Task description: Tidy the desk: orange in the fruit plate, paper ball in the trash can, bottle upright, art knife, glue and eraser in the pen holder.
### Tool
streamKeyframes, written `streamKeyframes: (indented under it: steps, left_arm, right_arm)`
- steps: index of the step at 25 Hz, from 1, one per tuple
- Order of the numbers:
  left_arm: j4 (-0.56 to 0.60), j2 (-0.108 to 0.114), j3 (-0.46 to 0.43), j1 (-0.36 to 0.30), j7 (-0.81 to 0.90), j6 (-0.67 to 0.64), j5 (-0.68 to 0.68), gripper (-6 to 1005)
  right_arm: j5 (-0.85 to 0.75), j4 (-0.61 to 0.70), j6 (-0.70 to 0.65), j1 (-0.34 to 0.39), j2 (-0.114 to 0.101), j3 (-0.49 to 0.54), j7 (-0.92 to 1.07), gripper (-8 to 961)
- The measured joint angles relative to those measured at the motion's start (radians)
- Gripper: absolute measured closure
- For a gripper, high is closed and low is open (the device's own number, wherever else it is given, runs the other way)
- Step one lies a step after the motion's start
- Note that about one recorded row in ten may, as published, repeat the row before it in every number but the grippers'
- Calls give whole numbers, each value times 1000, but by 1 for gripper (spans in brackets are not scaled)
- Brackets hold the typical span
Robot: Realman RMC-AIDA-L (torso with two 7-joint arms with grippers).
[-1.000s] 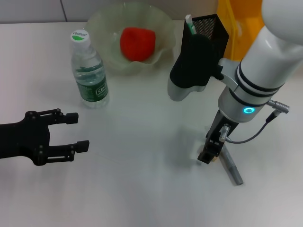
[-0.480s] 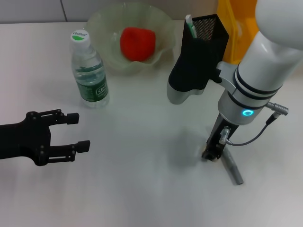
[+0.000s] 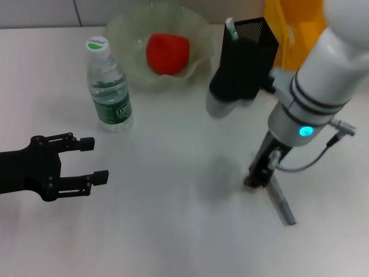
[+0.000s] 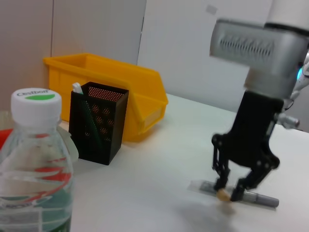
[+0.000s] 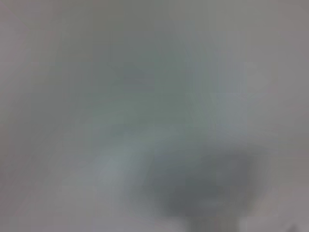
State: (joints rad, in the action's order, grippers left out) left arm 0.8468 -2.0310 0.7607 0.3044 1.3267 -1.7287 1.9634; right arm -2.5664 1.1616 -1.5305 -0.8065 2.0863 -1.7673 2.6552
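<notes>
Next, I release the tan eraser from my right gripper inside the black mesh pen holder (image 3: 250,36), so that it goes beside the green glue.
My right gripper (image 3: 255,182) points down at the desk (image 3: 173,225), right of centre, shut on the tiny tan eraser (image 4: 223,195) just above the surface. The grey art knife lies flat right beside it. Far back, the green glue stands in the black mesh pen holder (image 3: 253,34). The orange (image 3: 167,53) rests in the pale green fruit plate (image 3: 124,29). The bottle (image 3: 109,86) stands upright. At the left, my left gripper (image 3: 92,160) hovers open and empty. The paper ball is out of view.
The yellow trash can (image 3: 291,32) stands at the back right, just behind the pen holder. My right forearm reaches across in front of the pen holder. The right wrist view is a grey blur.
My right gripper has shifted a little to the right and upward at the art knife. The pale eraser that lay by its tips is now between them. The left arm has stayed put.
</notes>
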Motion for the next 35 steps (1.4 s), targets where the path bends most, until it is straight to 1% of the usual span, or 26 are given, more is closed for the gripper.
streamKeyframes:
  steps: [1, 2, 3, 4, 5, 6, 7, 9, 10, 11, 12, 13, 15, 16, 17, 18, 19, 21, 22, 25, 26, 28, 29, 32, 35]
  left_arm:
    - [-1, 0, 0, -1, -2, 1, 0, 214]
    - [-1, 0, 0, -1, -2, 1, 0, 214]
    - [-2, 0, 0, -2, -3, 1, 0, 214]
    - [-2, 0, 0, -2, -3, 1, 0, 214]
    - [-3, 0, 0, -2, -4, 1, 0, 214]
    - [-4, 0, 0, -2, -4, 1, 0, 214]
    - [-4, 0, 0, -2, -4, 1, 0, 214]
    - [-10, 0, 0, -2, -4, 1, 0, 214]
    - [-17, 0, 0, -1, -4, 2, 0, 214]
    - [-23, 0, 0, 2, -4, 3, 0, 214]
    - [-23, 0, 0, 2, -4, 3, 0, 214]
    - [-25, 0, 0, 3, -4, 4, 0, 214]
    - [-26, 0, 0, 3, -4, 6, 0, 214]
    - [-26, 0, 0, 4, -4, 9, 0, 214]
    - [-26, 0, 0, 4, -4, 9, 0, 214]
    - [-26, 0, 0, 4, -4, 9, 0, 213]
    - [-26, -1, 0, 4, -4, 10, 0, 213]
    - [-26, -3, 0, 4, -4, 11, 0, 213]
    - [-26, -4, 0, 3, -4, 11, 0, 213]
    - [-26, -4, 0, 1, -4, 13, 0, 213]
    - [-26, -4, 0, 0, -3, 13, 0, 213]
    - [-26, -5, 0, 0, -1, 14, 0, 213]
    - [-26, -7, 0, -1, 2, 14, 0, 213]
    - [-26, -10, 0, 1, 4, 15, 0, 213]
    - [-26, -10, 0, 2, 4, 15, 0, 213]
  right_arm:
    - [-2, 66, -21, 18, -3, 57, -2, 701]
    - [-2, 66, -21, 18, -3, 57, -2, 699]
    - [-10, 138, -34, 32, -4, 126, -6, 696]
    - [-10, 138, -34, 32, -4, 126, -6, 694]
    - [-20, 174, -38, 39, -4, 164, -7, 692]
    - [-44, 239, -32, 48, -5, 232, -8, 689]
    - [-44, 239, -32, 48, -5, 232, -8, 687]
    - [-62, 272, -9, 54, -5, 273, -10, 682]
    - [-72, 280, 14, 55, -5, 288, -11, 680]
    - [-88, 283, 73, 56, -6, 307, -12, 677]
    - [-88, 283, 73, 56, -6, 307, -12, 675]
    - [-92, 279, 107, 58, -6, 311, -12, 673]
    - [-100, 267, 188, 64, -6, 314, -12, 668]
    - [-108, 248, 276, 75, -4, 315, -10, 665]
    - [-108, 248, 276, 75, -4, 315, -10, 663]
    - [-112, 224, 355, 84, -4, 317, -7, 661]
    - [-112, 224, 355, 84, -4, 317, -7, 658]
    - [-112, 174, 447, 90, -3, 320, -7, 653]
    - [-112, 174, 447, 90, -3, 320, -7, 651]
    - [-116, 128, 515, 91, -4, 324, -10, 644]
    - [-122, 99, 558, 92, -5, 324, -10, 642]
    - [-124, 85, 581, 93, -5, 324, -11, 637]
    - [-124, 57, 620, 93, -5, 324, -11, 634]
    - [-124, 29, 655, 92, -5, 325, -11, 627]
    - [-124, 24, 662, 92, -5, 323, -11, 620]
